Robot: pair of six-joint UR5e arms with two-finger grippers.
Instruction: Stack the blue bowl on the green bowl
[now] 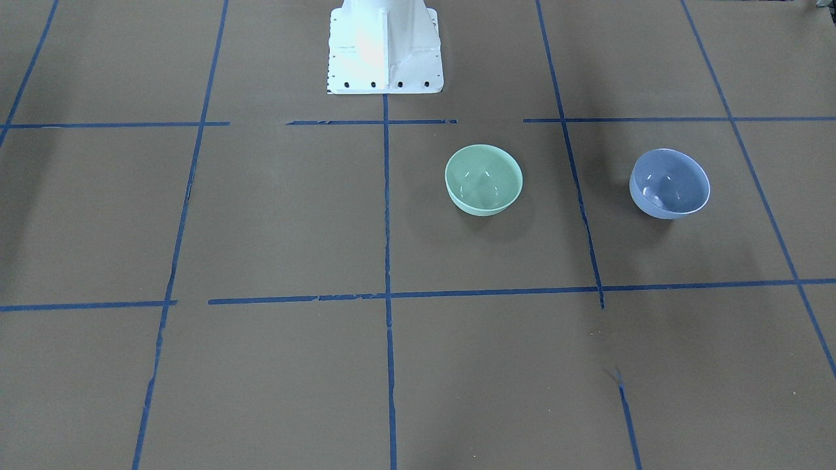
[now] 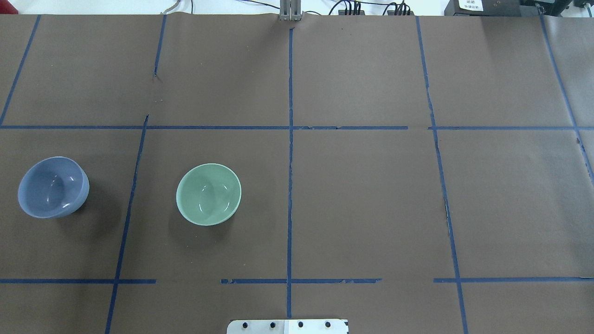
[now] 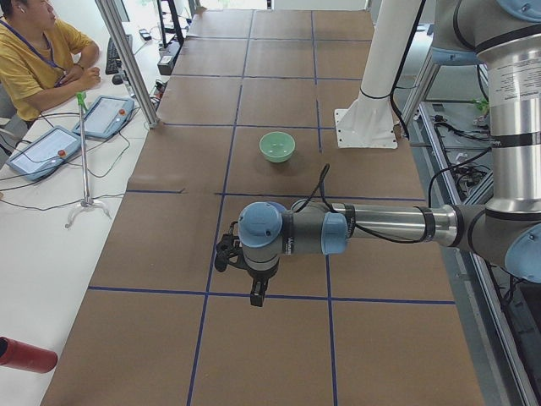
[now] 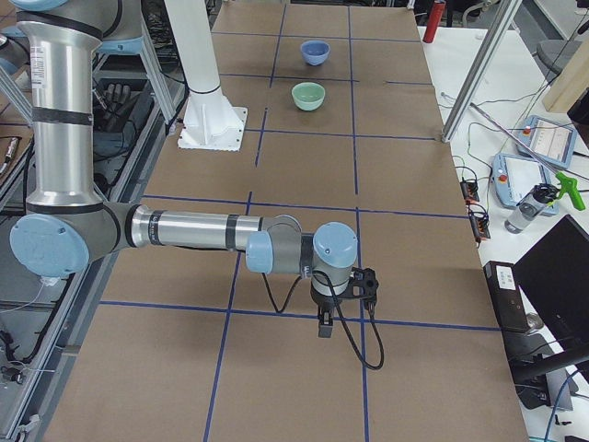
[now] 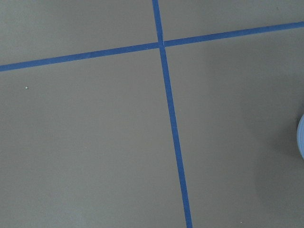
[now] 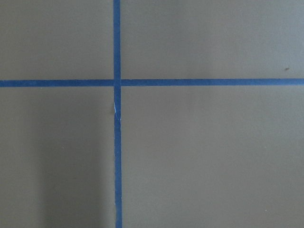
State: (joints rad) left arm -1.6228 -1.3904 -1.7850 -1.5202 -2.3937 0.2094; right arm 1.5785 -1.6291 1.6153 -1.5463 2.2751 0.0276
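The robot's left gripper needs to move to the blue bowl next and close on its rim (image 1: 704, 172) (image 5: 299, 146) on the side farthest away from the green bowl.
The blue bowl (image 1: 669, 183) stands upright on the brown table, at the far left in the overhead view (image 2: 53, 187). The green bowl (image 1: 483, 179) stands upright about one bowl's width and a half away from it, nearer the table's middle (image 2: 209, 194). Both are empty and apart. My left gripper (image 3: 225, 253) shows only in the exterior left view, above the table near that end; I cannot tell if it is open. My right gripper (image 4: 365, 282) shows only in the exterior right view, far from both bowls; I cannot tell its state. A sliver of the blue bowl (image 5: 301, 137) shows in the left wrist view.
Blue tape lines (image 2: 290, 139) divide the table into squares. The white robot pedestal (image 1: 385, 49) stands at the table's robot-side edge. An operator (image 3: 34, 51) sits at a side desk with tablets (image 3: 106, 114). A metal post (image 3: 127, 59) stands at the table's edge.
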